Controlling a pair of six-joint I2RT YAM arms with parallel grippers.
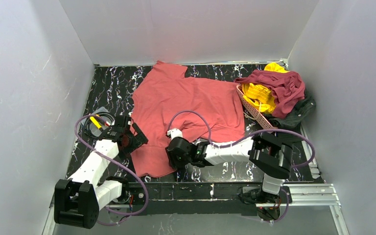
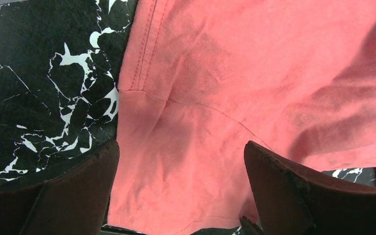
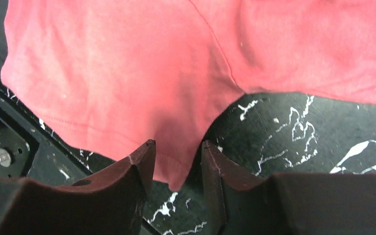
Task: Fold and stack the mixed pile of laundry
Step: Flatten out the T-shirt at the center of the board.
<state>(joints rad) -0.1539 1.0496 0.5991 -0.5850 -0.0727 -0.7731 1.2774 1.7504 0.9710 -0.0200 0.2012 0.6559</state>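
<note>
My left gripper is going to close on the near sleeve's end corner (image 2: 111,223) on the salmon-red shirt, the corner farther from my right gripper.
A salmon-red shirt (image 1: 186,103) lies spread flat across the middle of the black marble table (image 1: 107,88). The rest of the laundry pile sits at the back right: a dark maroon garment (image 1: 279,85) over a bright yellow one (image 1: 259,95), with a charcoal-black one (image 1: 296,112) beneath. My left gripper (image 1: 138,138) (image 2: 181,147) is open wide just above the shirt's (image 2: 254,73) left edge, near a sleeve seam. My right gripper (image 1: 170,157) (image 3: 177,144) stands at the shirt's (image 3: 127,63) near hem. Its jaws are narrowed but apart, with the hem corner hanging loose between them.
A pink lattice basket (image 1: 254,113) lies tipped under the back-right pile. A bundle of cables (image 1: 95,122) sits at the table's left side, behind my left arm. A metal rail (image 1: 298,191) runs along the near edge. White walls close in three sides.
</note>
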